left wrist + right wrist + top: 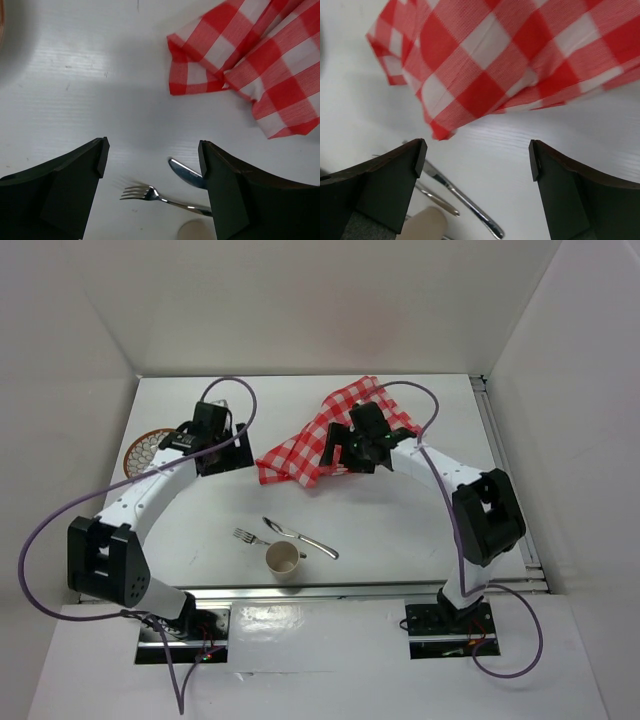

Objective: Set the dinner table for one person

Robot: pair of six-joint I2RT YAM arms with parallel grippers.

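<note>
My left gripper should grab the red-and-white checked cloth next at its loose corner [261, 467] [176, 56] nearest the patterned plate.
The white dinner table [400, 530] carries a crumpled red-and-white checked cloth [315, 440] at the back middle. Near the front edge lie a fork [250, 537] and a knife [302, 537], with a cream cup [283, 559] upright beside them. A patterned plate [143, 452] sits at the left. My left gripper [222, 452] hovers between the plate and the cloth, open and empty [152, 155]. It looks down toward the fork [150, 194] and the knife [186, 173]. My right gripper [350, 452] hangs over the cloth [495, 60], also open and empty [479, 157].
Silver rails run along the table's right edge [500, 470] and front edge [350, 590]. White walls enclose the table on three sides. In the right wrist view the knife handle [465, 200] and the cup [422, 225] lie just below the cloth's near corner.
</note>
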